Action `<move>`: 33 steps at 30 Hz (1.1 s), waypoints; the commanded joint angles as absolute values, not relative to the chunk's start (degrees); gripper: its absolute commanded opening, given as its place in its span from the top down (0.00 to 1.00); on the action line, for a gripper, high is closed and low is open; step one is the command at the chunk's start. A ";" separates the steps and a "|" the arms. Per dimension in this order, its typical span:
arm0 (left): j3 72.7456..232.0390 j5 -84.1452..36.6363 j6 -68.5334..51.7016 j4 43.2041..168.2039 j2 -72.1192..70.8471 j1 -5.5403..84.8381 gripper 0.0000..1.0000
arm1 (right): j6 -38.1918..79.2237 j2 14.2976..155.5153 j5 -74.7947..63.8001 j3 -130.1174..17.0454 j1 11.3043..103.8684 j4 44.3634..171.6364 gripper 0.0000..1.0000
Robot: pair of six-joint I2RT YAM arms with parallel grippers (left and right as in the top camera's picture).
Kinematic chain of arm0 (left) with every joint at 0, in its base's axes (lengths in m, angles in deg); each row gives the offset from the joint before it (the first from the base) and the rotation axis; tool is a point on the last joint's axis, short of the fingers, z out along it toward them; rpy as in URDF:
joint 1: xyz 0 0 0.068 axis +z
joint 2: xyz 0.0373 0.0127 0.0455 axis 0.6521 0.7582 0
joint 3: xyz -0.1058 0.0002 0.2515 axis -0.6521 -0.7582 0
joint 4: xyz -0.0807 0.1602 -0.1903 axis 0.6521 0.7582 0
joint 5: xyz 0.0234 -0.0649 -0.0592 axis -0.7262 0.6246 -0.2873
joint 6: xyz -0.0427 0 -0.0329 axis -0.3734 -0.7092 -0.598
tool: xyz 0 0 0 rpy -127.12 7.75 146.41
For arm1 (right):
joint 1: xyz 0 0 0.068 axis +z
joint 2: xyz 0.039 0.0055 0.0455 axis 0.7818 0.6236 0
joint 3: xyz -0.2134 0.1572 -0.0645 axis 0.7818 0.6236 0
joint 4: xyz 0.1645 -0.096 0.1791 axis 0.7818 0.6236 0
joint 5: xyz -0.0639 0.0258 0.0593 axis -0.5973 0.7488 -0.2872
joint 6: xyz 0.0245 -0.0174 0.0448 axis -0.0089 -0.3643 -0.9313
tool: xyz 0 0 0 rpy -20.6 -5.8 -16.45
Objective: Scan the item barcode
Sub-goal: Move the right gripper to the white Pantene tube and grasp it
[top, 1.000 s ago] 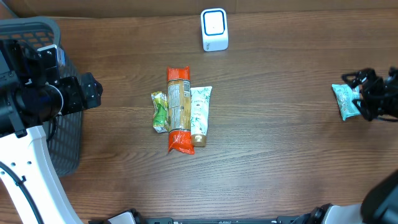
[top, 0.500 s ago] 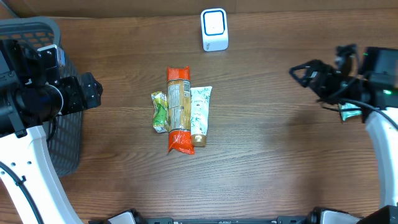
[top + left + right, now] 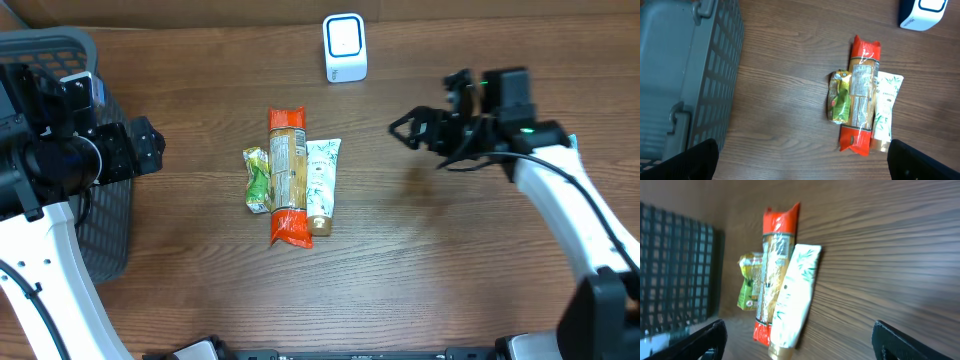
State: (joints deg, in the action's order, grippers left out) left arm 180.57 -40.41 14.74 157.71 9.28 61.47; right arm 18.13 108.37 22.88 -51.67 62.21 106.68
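My right gripper needs to grip the middle of the white tube's body point(image 3: 321, 181) point(image 3: 797, 293), between its flat end and its cap, next to the orange-red packet.
Three items lie side by side mid-table: a long orange-red packet point(image 3: 287, 177) point(image 3: 862, 95) point(image 3: 772, 265), a small green packet point(image 3: 258, 180) to its left and a white tube point(image 3: 322, 178) point(image 3: 796, 295) to its right. The white and blue scanner point(image 3: 345, 47) point(image 3: 922, 12) stands at the far edge. My right gripper point(image 3: 405, 130) point(image 3: 800, 345) hovers open and empty to the right of the tube. Beside the basket at the left, my left gripper point(image 3: 150, 148) point(image 3: 802, 160) is open with nothing in it.
A grey plastic basket point(image 3: 60, 60) point(image 3: 685, 75) point(image 3: 675, 270) takes up the table's left edge, under the left arm. Bare wood lies between the items and the scanner, and in front of the items.
My right arm has swung left from the table's right edge, away from a teal packet there, to just right of the three items. The left arm has not moved.
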 commanded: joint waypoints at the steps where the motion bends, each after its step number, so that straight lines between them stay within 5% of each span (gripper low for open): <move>1: 180.94 -39.91 15.83 157.82 9.47 61.67 0.01 | 15.34 111.76 22.53 -52.26 66.12 103.71 0.09; 19: 180.94 -39.91 15.86 157.82 9.47 61.69 0.01 | 10.35 123.54 12.55 -52.26 80.83 97.10 0.14; 33: 180.94 -39.91 15.86 157.82 9.47 61.69 0.00 | 10.35 126.49 7.91 -52.24 83.24 96.49 0.14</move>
